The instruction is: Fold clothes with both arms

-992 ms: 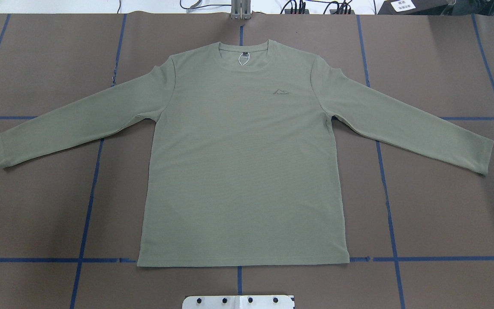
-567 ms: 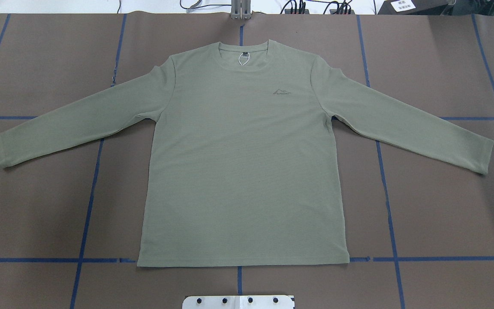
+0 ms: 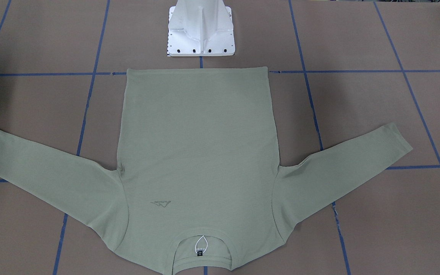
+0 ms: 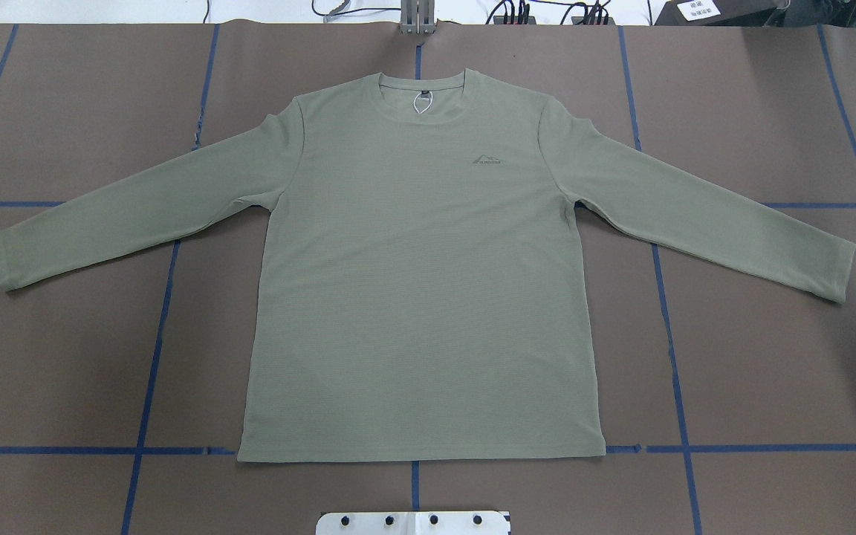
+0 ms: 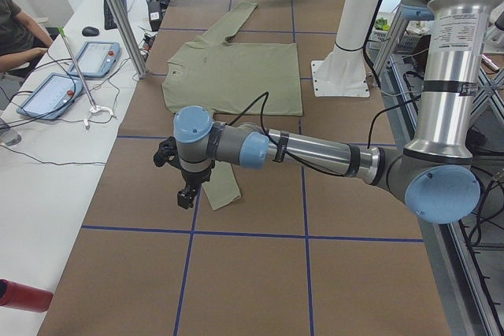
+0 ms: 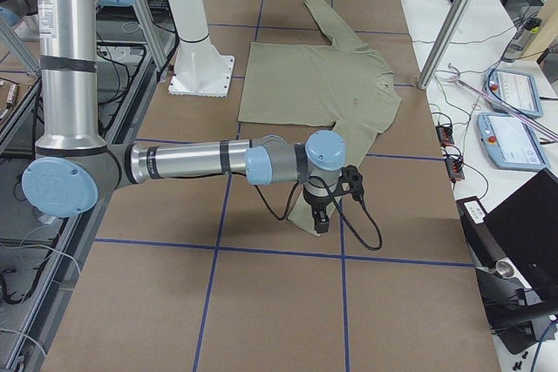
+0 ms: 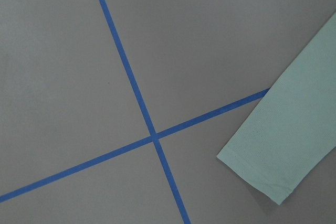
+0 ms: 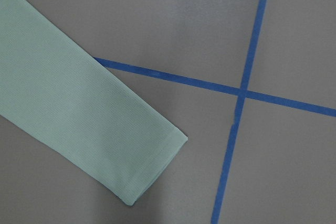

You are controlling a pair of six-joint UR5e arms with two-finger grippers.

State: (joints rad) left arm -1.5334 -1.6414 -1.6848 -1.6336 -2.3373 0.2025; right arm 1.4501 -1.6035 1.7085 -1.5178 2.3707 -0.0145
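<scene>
The shirt's nearest sleeve cuff, close to the cuff's corner on the hem side [image 8: 144, 182], will be gripped by my right gripper to start folding that sleeve.
The pale sage-green long-sleeved shirt [image 4: 420, 297] lies flat and face up on the brown table, both sleeves spread out. Its collar with the dark label [image 4: 423, 96] is on the far side and the grey logo [image 4: 489, 158] is on the chest. It also shows in the front-facing view [image 3: 197, 152]. My left gripper [image 5: 187, 194] hangs over the table just beside the left sleeve cuff [image 7: 273, 156]. My right gripper [image 6: 320, 222] hangs by the right sleeve cuff [image 8: 142, 161]. Both show only in the side views, so I cannot tell whether they are open or shut.
The white pedestal base [image 3: 201, 34] stands just behind the shirt's hem. Blue tape lines [image 4: 153, 334] grid the table. Control tablets [image 5: 51, 92], a metal post [image 5: 118, 13] and an operator [image 5: 16, 29] are along the far side. A laptop [image 6: 523, 215] is there too.
</scene>
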